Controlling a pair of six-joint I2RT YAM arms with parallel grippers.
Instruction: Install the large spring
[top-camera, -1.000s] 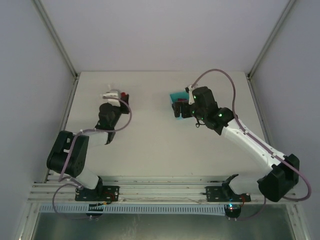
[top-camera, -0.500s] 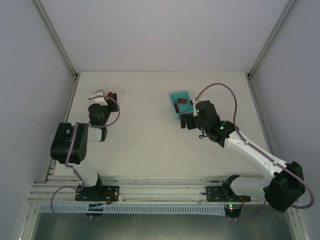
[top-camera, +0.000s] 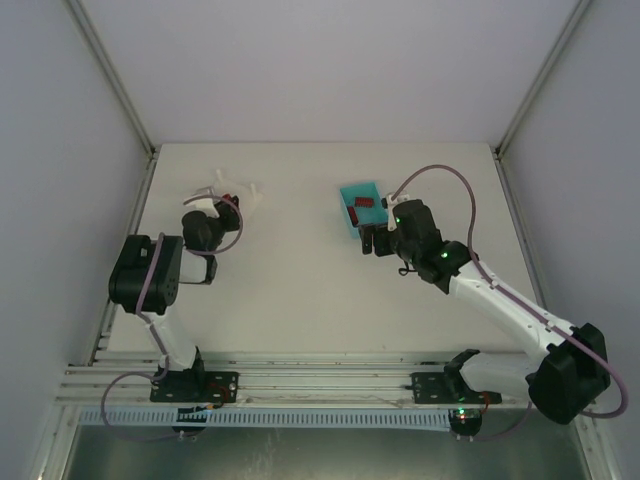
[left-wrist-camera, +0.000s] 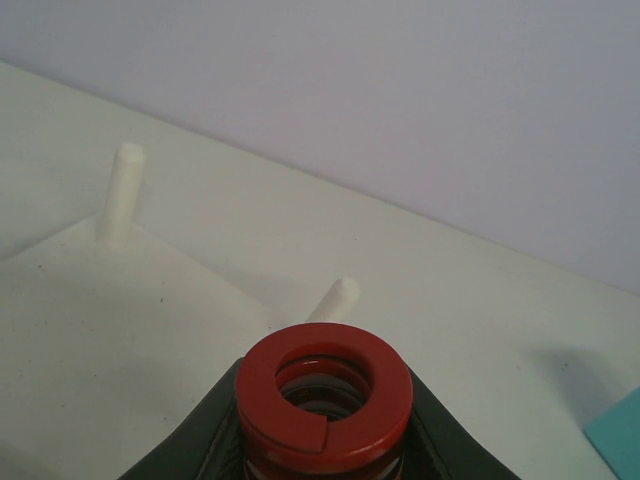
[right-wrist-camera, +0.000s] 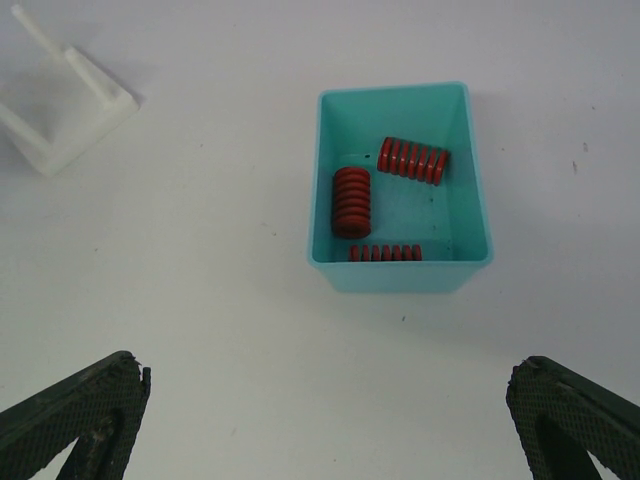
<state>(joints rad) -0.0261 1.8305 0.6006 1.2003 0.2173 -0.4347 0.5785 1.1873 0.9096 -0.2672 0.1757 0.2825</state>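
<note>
The robot's left gripper will set the large red spring down on the near corner of the white fixture base (top-camera: 236, 196).
My left gripper (left-wrist-camera: 325, 430) is shut on the large red spring (left-wrist-camera: 324, 392), which I see end-on with its bore open. Beyond it a white fixture base (left-wrist-camera: 110, 320) carries white pegs; one peg (left-wrist-camera: 335, 300) rises just behind the spring and another peg (left-wrist-camera: 122, 193) stands at the far left. In the top view the left gripper (top-camera: 220, 202) is at the fixture (top-camera: 238, 192). My right gripper (right-wrist-camera: 325, 420) is open and empty, a little short of the teal bin (right-wrist-camera: 400, 272).
The teal bin (top-camera: 352, 190) holds three red springs, one (right-wrist-camera: 351, 201) of them partly hidden by the bin's wall in the right wrist view. The white fixture also shows in the right wrist view (right-wrist-camera: 62, 112). Side walls enclose the table.
The left arm swung left and folded back with the spring, then shifted slightly right toward the fixture. The right gripper drew back from the bin and has since stayed still.
</note>
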